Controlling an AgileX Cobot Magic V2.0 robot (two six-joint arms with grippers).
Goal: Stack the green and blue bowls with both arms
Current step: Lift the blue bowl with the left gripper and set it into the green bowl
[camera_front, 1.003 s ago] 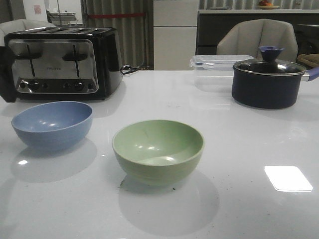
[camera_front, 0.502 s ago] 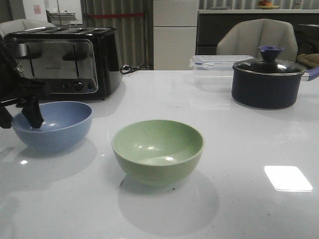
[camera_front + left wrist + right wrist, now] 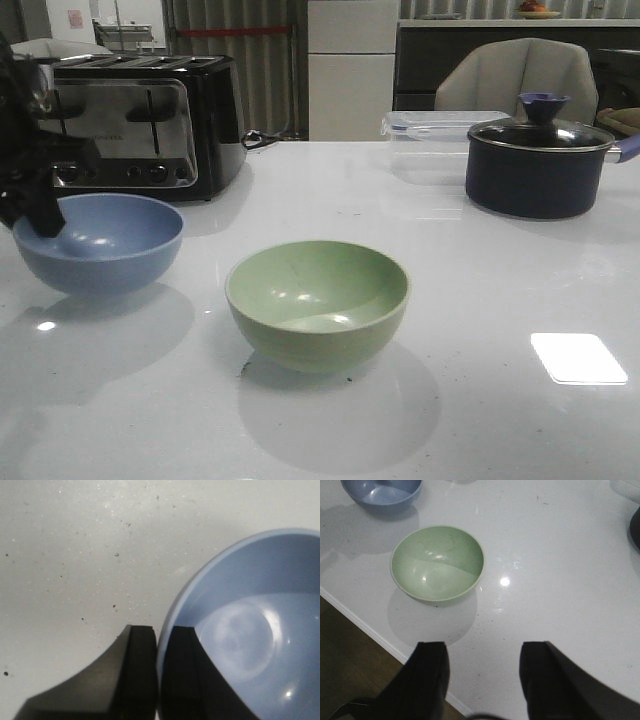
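Next, I release the blue bowl from my left gripper inside the pale green bowl (image 3: 318, 268) in the table's middle.
The dusty blue bowl (image 3: 100, 243) is at the left of the table, raised and tilted a little. My left gripper (image 3: 38, 215) is shut on its left rim; in the left wrist view the two fingers pinch the rim of the blue bowl (image 3: 250, 630), one inside, one outside, with my left gripper (image 3: 159, 635) right at the edge. The pale green bowl (image 3: 317, 302) sits upright in the middle of the table. In the right wrist view the green bowl (image 3: 437, 563) lies ahead of my open, empty right gripper (image 3: 482, 652), which hangs over the table's near edge. The blue bowl (image 3: 382, 491) shows beyond it.
A black and chrome toaster (image 3: 130, 125) stands at the back left behind the blue bowl. A dark lidded pot (image 3: 538, 160) and a clear plastic container (image 3: 435, 135) stand at the back right. The white table's front edge (image 3: 365, 627) runs near my right gripper.
My left arm came in from the left, closed on the blue bowl's rim and lifted and shifted the bowl slightly up and left. The green bowl has not moved.
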